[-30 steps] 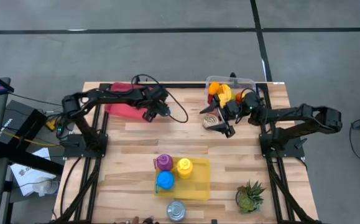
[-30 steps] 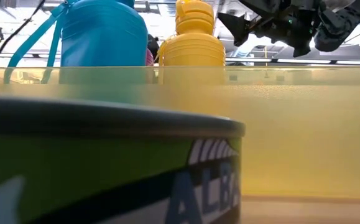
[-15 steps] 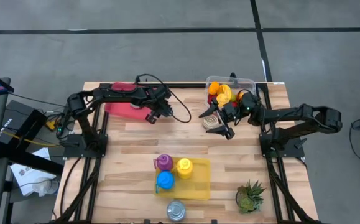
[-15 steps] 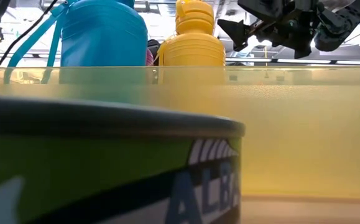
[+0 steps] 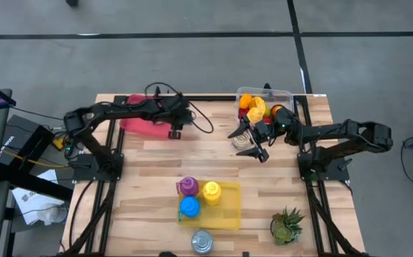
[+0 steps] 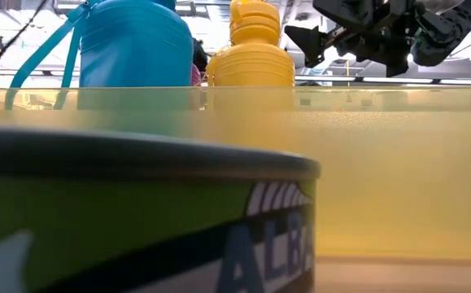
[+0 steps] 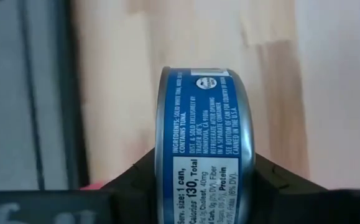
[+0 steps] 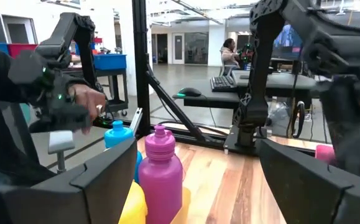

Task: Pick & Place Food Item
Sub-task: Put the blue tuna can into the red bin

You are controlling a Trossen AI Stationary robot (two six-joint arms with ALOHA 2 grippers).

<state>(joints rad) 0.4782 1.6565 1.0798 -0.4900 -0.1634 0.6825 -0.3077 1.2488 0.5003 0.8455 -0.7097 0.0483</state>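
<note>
I will let go of the blue tuna can, now held beside the pink tray, with my left gripper in the pink tray [image 5: 162,128], next to the can already there.
In the left wrist view a blue tuna can [image 7: 206,143] stands on edge between the fingers of my left gripper [image 7: 204,186], which is shut on it. In the high view that gripper [image 5: 175,127] is at the table's far left-middle, beside a pink tray [image 5: 138,122]. My right gripper [image 5: 252,142] hangs open above the table by the clear bin [image 5: 286,93], which holds orange and yellow food pieces [image 5: 253,106]. Its fingers point level at the bottles and hold nothing [image 8: 198,186]. A small round grey thing [image 5: 242,138] lies under it. My left gripper pinches the tuna can between its two fingers, one on each flat end [image 7: 165,186], so the labelled side wall [image 7: 198,130] faces the wrist camera. The fingers slant down from the table's left. The can is held up off the wood.
A yellow tray [image 5: 229,214] near the front middle holds a purple bottle [image 5: 187,186], a yellow bottle [image 5: 211,191] and a blue bottle [image 5: 189,207]. A green can [image 5: 201,241] stands in front of it. A potted plant [image 5: 286,225] is at the front right.
My left gripper's wrist has rolled, and the gripper has drawn a little toward the table's left edge beside the pink tray. The cable above it has shifted with it. My right gripper has kept its place, open.
</note>
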